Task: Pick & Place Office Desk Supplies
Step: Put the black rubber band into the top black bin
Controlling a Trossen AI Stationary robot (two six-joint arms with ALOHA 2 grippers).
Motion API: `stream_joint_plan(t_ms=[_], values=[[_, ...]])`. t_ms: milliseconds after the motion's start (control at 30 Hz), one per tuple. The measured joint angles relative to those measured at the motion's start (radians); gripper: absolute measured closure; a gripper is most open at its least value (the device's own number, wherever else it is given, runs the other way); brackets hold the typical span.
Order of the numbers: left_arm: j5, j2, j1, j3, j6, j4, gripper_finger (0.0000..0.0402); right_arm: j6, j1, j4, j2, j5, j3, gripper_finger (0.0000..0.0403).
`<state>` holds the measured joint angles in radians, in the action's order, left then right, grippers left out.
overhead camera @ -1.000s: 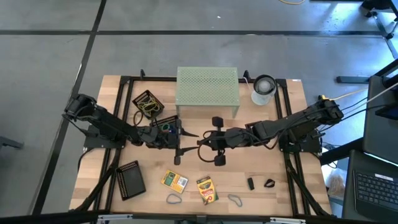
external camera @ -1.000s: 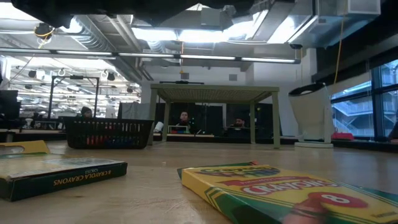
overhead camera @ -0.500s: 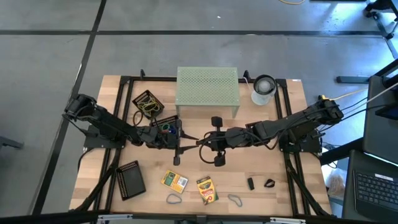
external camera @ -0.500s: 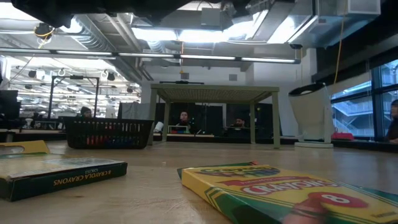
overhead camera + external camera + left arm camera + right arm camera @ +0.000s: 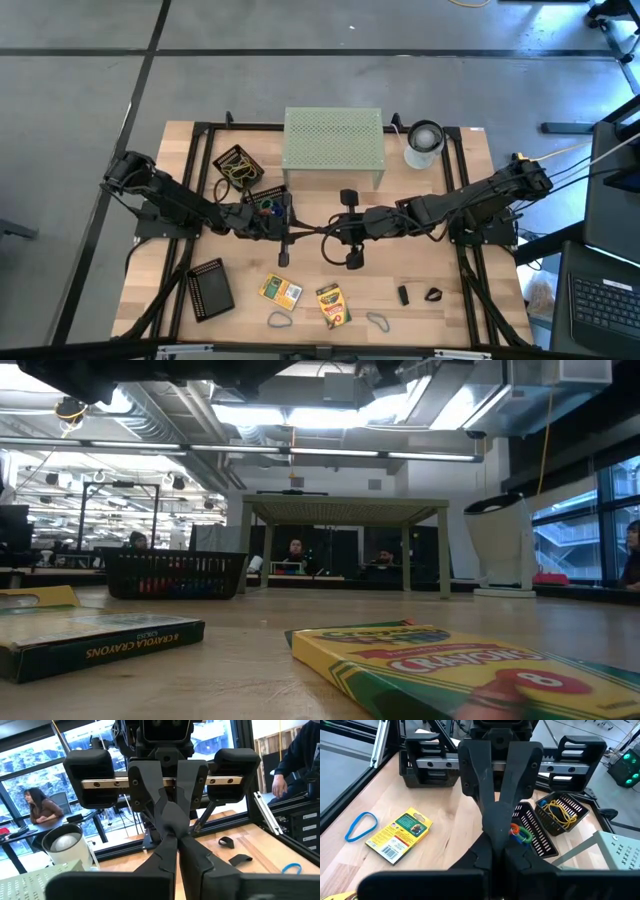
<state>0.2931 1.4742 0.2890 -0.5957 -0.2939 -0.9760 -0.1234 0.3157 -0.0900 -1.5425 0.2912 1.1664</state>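
I need to let go of the black rubber band with my left gripper in the black mesh tray (image 5: 249, 171) that has the yellow bands in it.
Both grippers hang level over the table's middle, tip to tip. My left gripper (image 5: 305, 231) is shut, and so is my right gripper (image 5: 325, 229). Two yellow-green crayon boxes (image 5: 281, 291) (image 5: 333, 305) lie flat near the front edge. Beside them lie two rubber-band loops (image 5: 279, 320) (image 5: 377, 320) and two black bands (image 5: 404, 295) (image 5: 433, 294). A blue loop (image 5: 361, 826) lies next to one crayon box (image 5: 400, 835). My left gripper comes level from the table's left, and its shut fingertips (image 5: 172, 842) meet the tips of the right gripper's fingers (image 5: 172, 820). Whether they pinch something thin between them, I cannot tell. My right gripper comes level from the table's right, slightly tipped down, and its shut fingertips (image 5: 495, 845) meet the left gripper's fingers (image 5: 492, 810).
A pale green perforated riser (image 5: 334, 145) and a white-grey cylinder (image 5: 424, 143) stand at the back. One black mesh tray (image 5: 238, 167) holds yellow bands, another (image 5: 530, 832) coloured loops, and a third (image 5: 211, 289) lies front left. Bare wood shows under the grippers.
My left gripper has shut: its two fingers, spread wide a second ago, have come together at the right gripper's fingertips. Both arms have stayed in place, and nothing on the table has moved.
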Motion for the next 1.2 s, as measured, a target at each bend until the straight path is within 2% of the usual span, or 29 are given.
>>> stream_joint_plan(t_ms=[167,267,467,567,733,900,1033,1200], values=[[-0.005,0.000,0.000,0.000,0.000,0.000,0.0399,0.000,-0.001,0.002,0.000,-0.026,0.000,0.0386],[-0.004,0.000,0.000,0.000,0.000,0.000,0.0399,0.005,-0.001,0.003,0.000,-0.027,0.000,0.0367],[0.009,0.000,-0.001,0.000,0.000,-0.001,0.0399,0.013,0.000,-0.007,0.000,-0.034,0.000,0.0287],[0.030,0.000,-0.004,0.000,0.002,0.005,0.0399,0.073,0.000,-0.029,0.000,-0.034,0.001,0.0238],[0.158,-0.001,-0.003,-0.001,0.058,0.043,0.0399,0.188,0.001,-0.168,0.010,-0.038,0.001,0.0166],[0.273,-0.012,-0.011,0.000,0.158,0.167,0.0399,0.300,0.009,-0.305,0.026,-0.043,0.001,0.0126],[0.288,-0.050,-0.034,0.000,0.289,0.330,0.0399,0.357,0.018,-0.375,0.032,-0.041,0.001,0.0120],[0.257,-0.137,-0.065,0.000,0.504,0.635,0.0399,0.395,0.040,-0.431,0.035,-0.043,0.001,0.0128]])
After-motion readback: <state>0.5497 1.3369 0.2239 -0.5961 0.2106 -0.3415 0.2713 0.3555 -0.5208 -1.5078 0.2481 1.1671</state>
